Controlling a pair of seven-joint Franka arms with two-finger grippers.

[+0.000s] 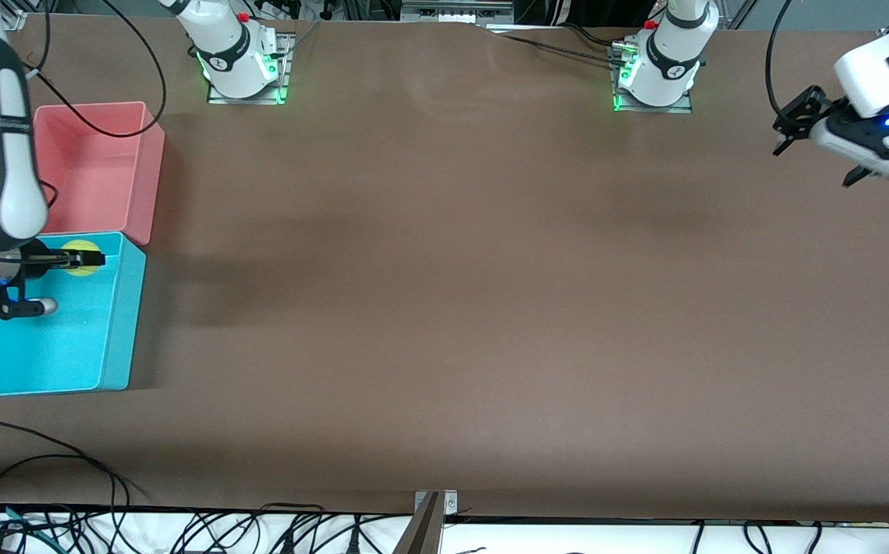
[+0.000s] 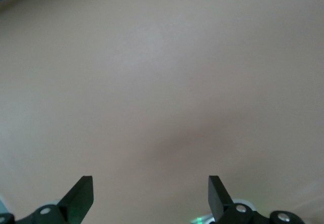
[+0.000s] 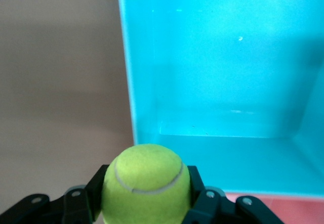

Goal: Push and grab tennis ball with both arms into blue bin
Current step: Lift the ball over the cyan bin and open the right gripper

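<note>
My right gripper is to put the tennis ball down in the blue bin's corner (image 1: 107,271) (image 3: 172,125) between the pink bin and the open table.
The tennis ball (image 1: 81,257) is a fuzzy yellow-green ball held between the black fingers of my right gripper (image 1: 84,260), up over the blue bin (image 1: 117,323) near the bin's wall that adjoins the pink bin. In the right wrist view the ball (image 3: 147,183) fills the jaws, with the bin's cyan inside (image 3: 223,82) below it. My left gripper (image 1: 813,142) is open and empty, held up over the table's left-arm end; its left wrist view shows its two fingertips (image 2: 83,193) wide apart over bare brown table.
A pink bin (image 1: 140,169) stands against the blue bin, farther from the front camera. The brown table (image 1: 452,292) stretches between the arms. Cables lie along the table's near edge (image 1: 182,531).
</note>
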